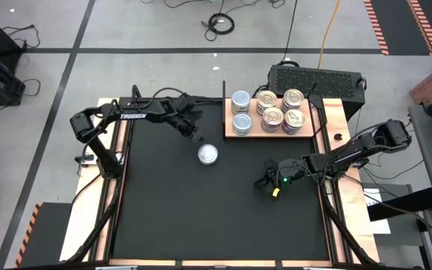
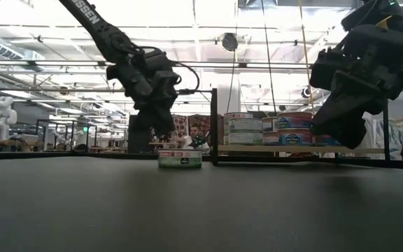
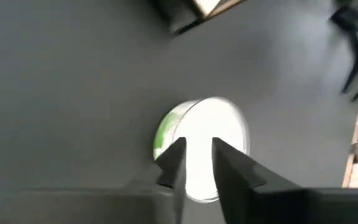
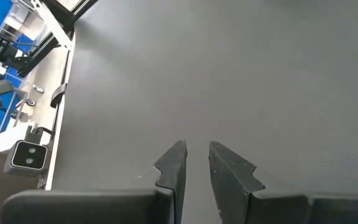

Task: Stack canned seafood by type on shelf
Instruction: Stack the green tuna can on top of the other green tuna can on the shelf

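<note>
My left fingers hover just slightly apart above the tin's silvery top; they should lower and pinch the tin's rim [image 1: 202,147] before lifting.
One tin [image 1: 208,154] with a silvery top and a green-and-white label stands alone on the black mat, flat on its base [image 2: 180,159]. My left gripper [image 1: 198,139] hovers just above it on its far-left side. In the left wrist view its fingers [image 3: 197,155] are slightly apart over the tin's bright top [image 3: 219,124], clear of it. The wooden shelf [image 1: 257,133] at the far right carries two silvery-blue tins [image 1: 241,111] and several cream-topped tins [image 1: 282,109]. My right gripper [image 1: 263,181], fingers slightly apart [image 4: 196,155], waits above bare mat right of centre.
A black vented box [image 1: 315,78] sits beyond the shelf, and a thin dark post [image 1: 224,97] stands at the shelf's left end. Bare black mat [image 1: 201,217] stretches across the near half. In the low view people and racks show far behind the table.
</note>
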Robot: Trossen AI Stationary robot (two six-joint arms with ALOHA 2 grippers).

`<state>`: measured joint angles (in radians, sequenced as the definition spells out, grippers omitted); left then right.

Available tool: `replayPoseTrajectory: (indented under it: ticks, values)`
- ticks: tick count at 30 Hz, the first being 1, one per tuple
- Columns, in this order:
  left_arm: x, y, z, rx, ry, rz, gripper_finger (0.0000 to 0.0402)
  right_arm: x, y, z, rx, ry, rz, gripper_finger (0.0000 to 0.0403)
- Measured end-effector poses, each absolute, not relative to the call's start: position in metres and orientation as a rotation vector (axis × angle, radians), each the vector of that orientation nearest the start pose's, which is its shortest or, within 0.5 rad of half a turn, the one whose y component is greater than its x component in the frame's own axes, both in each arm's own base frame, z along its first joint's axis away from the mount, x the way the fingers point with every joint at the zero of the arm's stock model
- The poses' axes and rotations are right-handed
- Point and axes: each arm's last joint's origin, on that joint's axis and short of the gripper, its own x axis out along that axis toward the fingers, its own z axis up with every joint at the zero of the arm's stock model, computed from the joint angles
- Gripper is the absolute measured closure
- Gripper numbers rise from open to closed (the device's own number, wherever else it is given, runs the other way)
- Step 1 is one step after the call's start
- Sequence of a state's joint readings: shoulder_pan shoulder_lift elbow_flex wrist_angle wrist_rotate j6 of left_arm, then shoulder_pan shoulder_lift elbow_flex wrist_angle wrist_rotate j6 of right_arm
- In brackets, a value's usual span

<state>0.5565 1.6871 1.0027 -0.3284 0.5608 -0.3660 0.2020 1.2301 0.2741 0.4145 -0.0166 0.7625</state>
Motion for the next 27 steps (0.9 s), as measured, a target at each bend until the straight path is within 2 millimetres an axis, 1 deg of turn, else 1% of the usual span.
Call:
replayPoseTrajectory:
  ticks: [4,8,11,17,20,22,24,27]
  values:
    - [0.287,0.158,0.164,-0.876,0.939,0.193,0.0274,0.201,0.042,0.137,0.677,0.592,0.001,0.0339]
    - [0.293,0.154,0.149,-0.882,0.989,0.192,0.0236,0.201,0.041,0.137,0.673,0.587,-0.008,0.0339]
    - [0.297,0.15,0.143,-0.852,1.006,0.185,0.0223,0.201,0.041,0.137,0.673,0.587,-0.009,0.0339]
    - [0.302,0.144,0.141,-0.765,1.019,0.173,0.0221,0.201,0.041,0.137,0.673,0.588,-0.01,0.0339]
    - [0.303,0.143,0.141,-0.758,1.021,0.168,0.0231,0.201,0.041,0.137,0.673,0.588,-0.01,0.0339]
    - [0.303,0.142,0.141,-0.756,1.02,0.153,0.025,0.201,0.041,0.137,0.679,0.588,-0.012,0.0339]
    - [0.303,0.142,0.141,-0.753,1.018,0.138,0.028,0.201,0.041,0.137,0.696,0.588,-0.017,0.0339]
    - [0.303,0.142,0.141,-0.747,1.019,0.128,0.0337,0.201,0.041,0.137,0.721,0.589,-0.025,0.0339]
